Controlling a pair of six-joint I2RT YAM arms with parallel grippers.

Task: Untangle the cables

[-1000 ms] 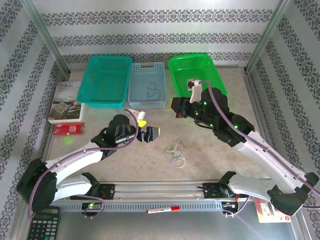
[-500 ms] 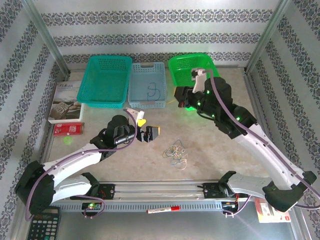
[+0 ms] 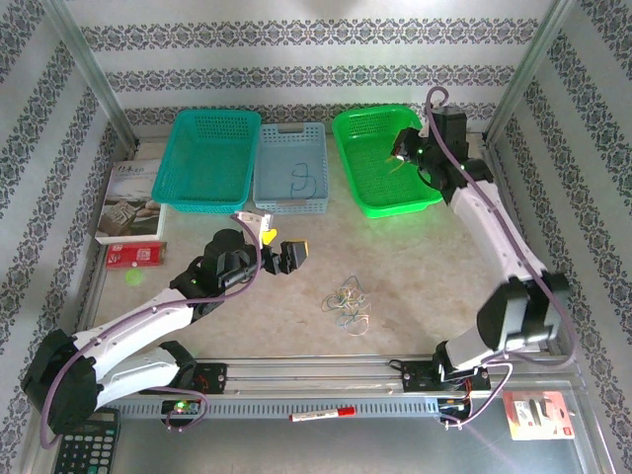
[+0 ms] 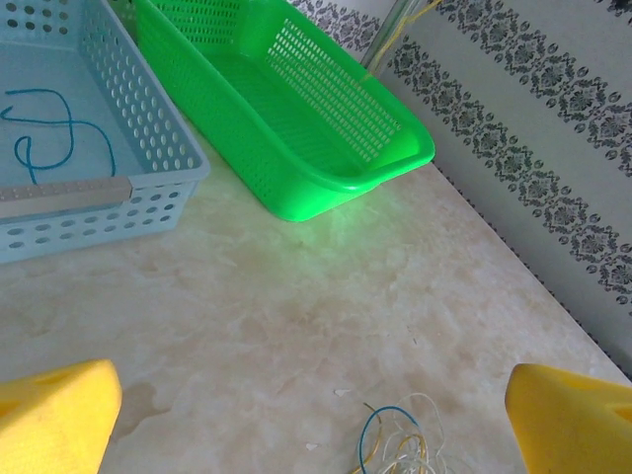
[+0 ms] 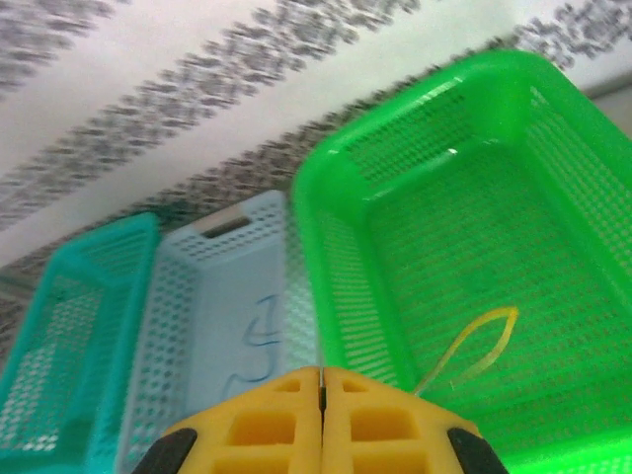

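I have the thin yellow cable to put down with my right gripper. Next, I let go of it on the mesh bottom of the green basket [image 3: 393, 182] [image 5: 489, 336].
The cables [image 3: 346, 302] lie in a small loose tangle of whitish, blue and yellow-orange loops on the table's middle. My left gripper [image 3: 290, 255] hovers just left of them, open and empty. In the left wrist view the tangle [image 4: 400, 444] sits low between the yellow pads [image 4: 59, 420]. My right gripper [image 3: 398, 156] is raised over the green basket [image 3: 387, 205], shut on a thin yellow cable [image 5: 481, 344] that dangles in a loop from the closed fingers of that gripper [image 5: 322, 371]. That yellow cable [image 4: 390, 44] hangs above the basket.
A light blue basket [image 3: 291, 206] beside the green one holds a blue cable [image 3: 301, 180]. A teal basket [image 3: 202, 203] stands to its left. Books [image 3: 128, 202] and a red pack [image 3: 133, 255] lie at the left edge. A red marker [image 3: 321, 415] and a calculator [image 3: 84, 449] lie at the front.
My right arm has swung from the table's middle down and back to the right, over the green basket, jaws staying shut. The left gripper shifted slightly up and left.
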